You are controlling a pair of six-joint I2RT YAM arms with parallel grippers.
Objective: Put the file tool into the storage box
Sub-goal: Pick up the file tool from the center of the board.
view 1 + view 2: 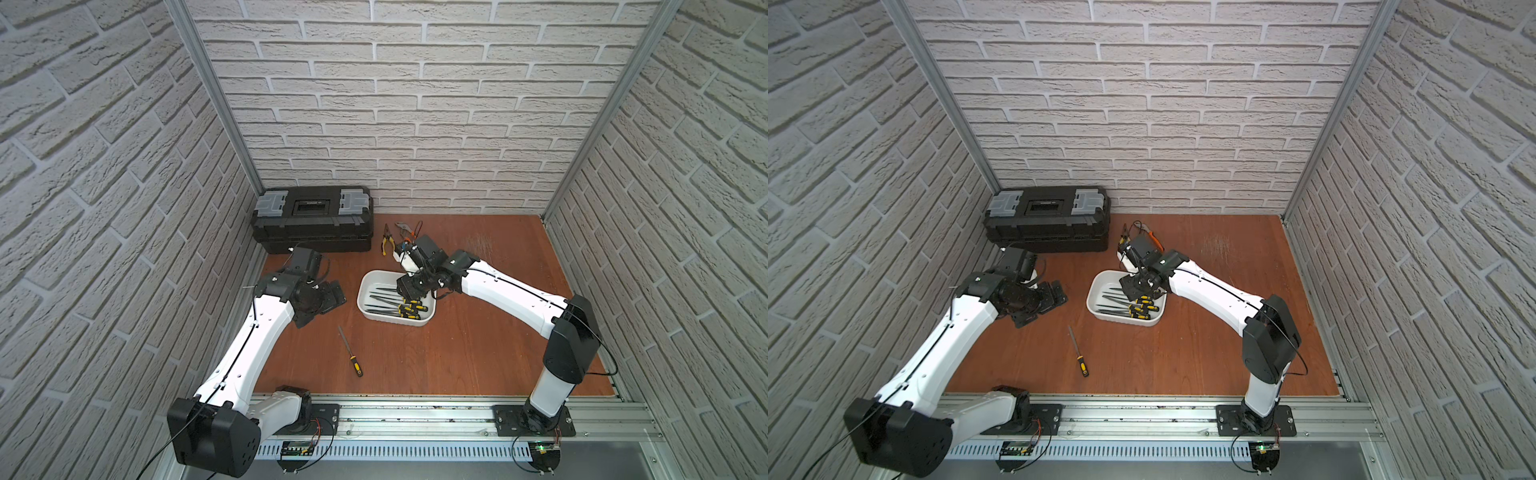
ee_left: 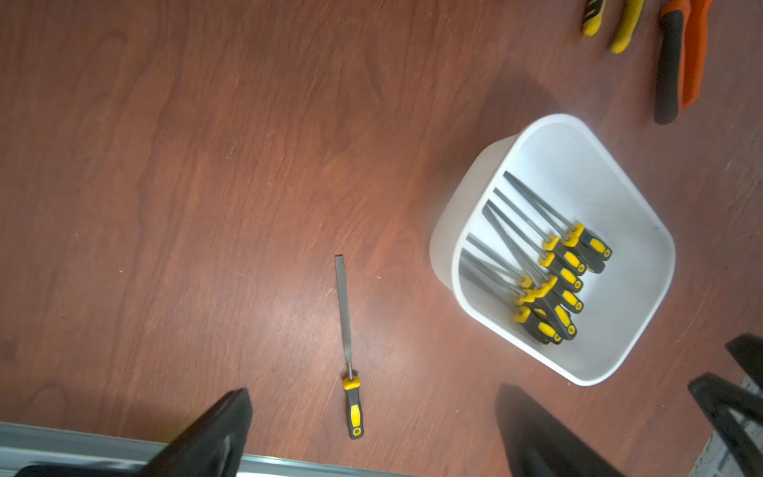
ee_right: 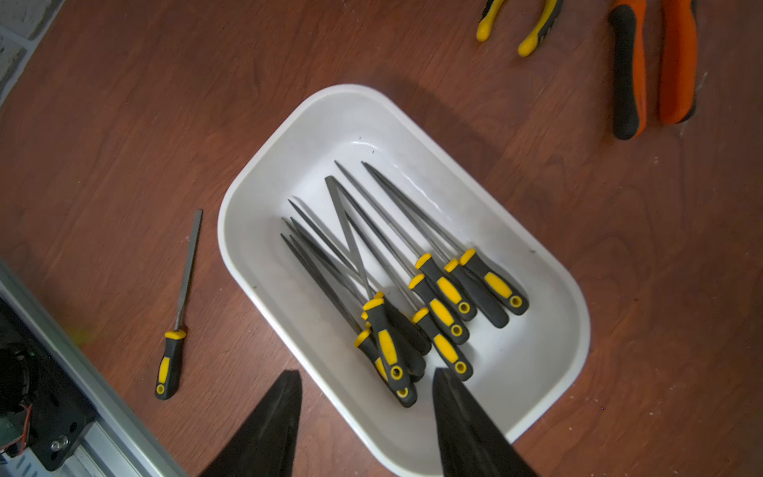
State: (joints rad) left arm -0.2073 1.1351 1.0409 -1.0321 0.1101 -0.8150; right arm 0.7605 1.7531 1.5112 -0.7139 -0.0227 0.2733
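Note:
The robot's right gripper should next go to the lone file tool in front of the storage box and grip the middle of its black-and-yellow handle [image 1: 356, 366] [image 3: 168, 366].
One file tool [image 1: 350, 351] [image 1: 1079, 351] with a black-and-yellow handle lies alone on the wooden table, in front of the storage box and apart from it. It also shows as the file tool [image 2: 348, 347] in the left wrist view and the file tool [image 3: 179, 305] in the right wrist view. The white storage box [image 1: 360, 293] [image 1: 1090, 293] [image 2: 450, 231] [image 3: 264, 173] holds several files [image 3: 437, 297]. My right gripper [image 1: 409, 297] [image 3: 366, 373] hovers open over the box's handle end, holding nothing. My left gripper [image 1: 332, 295] [image 2: 373, 392] is open and empty, left of the box.
A black toolbox [image 1: 313, 224] with grey latches stands at the back left against the wall. Yellow-handled pliers [image 1: 387, 241] and orange-handled pliers [image 3: 652, 70] lie behind the box. An aluminium rail [image 1: 415, 415] runs along the table's front. Brick walls close in three sides.

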